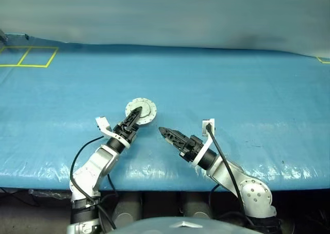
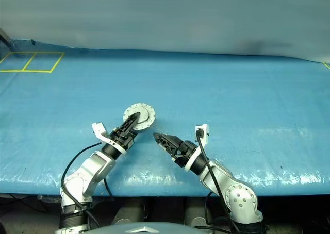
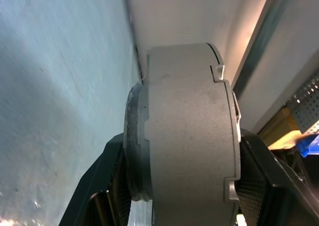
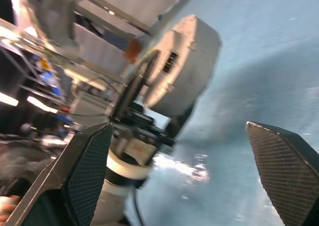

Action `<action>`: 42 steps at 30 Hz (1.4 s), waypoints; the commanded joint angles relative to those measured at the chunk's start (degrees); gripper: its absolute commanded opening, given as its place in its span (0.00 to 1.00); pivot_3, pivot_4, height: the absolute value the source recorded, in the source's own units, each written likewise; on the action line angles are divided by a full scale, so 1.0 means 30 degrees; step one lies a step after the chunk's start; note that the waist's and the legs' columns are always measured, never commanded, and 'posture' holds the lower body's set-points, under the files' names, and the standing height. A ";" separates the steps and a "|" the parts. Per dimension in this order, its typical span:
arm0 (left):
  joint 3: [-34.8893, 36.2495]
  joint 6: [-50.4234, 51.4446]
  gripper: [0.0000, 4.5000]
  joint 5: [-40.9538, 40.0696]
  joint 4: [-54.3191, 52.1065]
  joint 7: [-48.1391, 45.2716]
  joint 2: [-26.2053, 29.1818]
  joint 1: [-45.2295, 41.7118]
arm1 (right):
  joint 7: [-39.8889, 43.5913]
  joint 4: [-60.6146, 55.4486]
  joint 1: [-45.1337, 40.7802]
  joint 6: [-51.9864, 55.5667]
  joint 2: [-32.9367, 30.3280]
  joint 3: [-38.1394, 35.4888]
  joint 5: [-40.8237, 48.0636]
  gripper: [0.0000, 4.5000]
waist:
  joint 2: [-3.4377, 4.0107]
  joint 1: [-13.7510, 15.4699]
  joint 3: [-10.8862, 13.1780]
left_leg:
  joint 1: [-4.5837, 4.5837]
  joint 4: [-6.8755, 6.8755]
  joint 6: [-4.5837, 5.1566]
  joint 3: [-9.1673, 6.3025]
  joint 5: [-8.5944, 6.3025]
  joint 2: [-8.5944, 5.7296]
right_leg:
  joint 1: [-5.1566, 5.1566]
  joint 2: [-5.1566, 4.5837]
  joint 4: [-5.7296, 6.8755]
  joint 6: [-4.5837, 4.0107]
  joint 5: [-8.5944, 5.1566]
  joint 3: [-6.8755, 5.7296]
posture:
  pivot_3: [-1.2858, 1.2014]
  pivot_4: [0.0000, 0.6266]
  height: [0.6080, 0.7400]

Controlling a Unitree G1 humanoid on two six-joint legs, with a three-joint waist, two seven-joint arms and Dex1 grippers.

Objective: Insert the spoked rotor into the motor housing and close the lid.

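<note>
The motor housing, now held well above the blue table, will be released by my left gripper on the open blue table, at a spot partway [image 1: 131, 84] toward the grey backdrop.
The motor housing [image 1: 143, 110] is a round silver-grey drum well above the blue table, left of centre. Its upward face is pale grey with a raised round centre and small bolts round the rim. My left gripper [image 1: 137, 112] is shut on the housing, with one black finger [image 3: 113, 178] on each flat face and the drum's curved side [image 3: 187, 116] between them. A short way to the right of the housing, my right gripper [image 1: 164, 131] points at it, open, with its pads [image 4: 89, 161] wide apart and nothing between them. The spoked rotor is hidden.
A blue plastic sheet [image 1: 232, 84] covers the table. Yellow tape squares [image 1: 28, 56] mark its far left corner. The table's front edge [image 1: 154, 180] runs beneath both arms, on the near side of the wrists. A grey backdrop [image 1: 165, 12] rises behind the table.
</note>
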 commanded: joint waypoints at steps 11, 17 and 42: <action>0.2629 -0.2926 0.54 0.3167 0.4368 0.1380 0.0297 -0.5199 | 0.1407 0.0806 0.0734 -0.9345 -0.0472 0.3650 -1.3470 1.00 | -0.0121 0.0030 0.0068 | 0.0012 0.0003 -0.0011 -0.0005 0.0007 0.0000 | 0.0012 0.0014 0.0007 0.0024 0.0014 0.0001 | 0.52 0.24 1.00; 0.2907 -0.4602 0.54 0.6801 1.0168 -0.0126 0.1525 -0.9993 | 0.1576 0.1759 0.0900 -1.0524 -0.0356 0.3647 -1.5410 1.00 | -0.0227 0.0174 0.0130 | 0.0006 0.0032 -0.0023 -0.0020 0.0016 -0.0010 | 0.0036 0.0027 0.0006 0.0049 0.0033 -0.0002 | 0.52 0.24 1.00; 0.1825 -0.5791 0.99 1.7536 2.0219 -0.4648 0.4315 -1.4862 | 0.1873 0.1934 0.1573 -0.9657 0.0535 0.3472 -1.6359 1.00 | -0.0233 -0.0395 0.0134 | 0.0170 -0.0002 -0.0029 -0.0017 0.0019 0.0001 | 0.0160 0.0026 0.0033 0.0197 0.0116 0.0007 | 0.52 0.24 1.00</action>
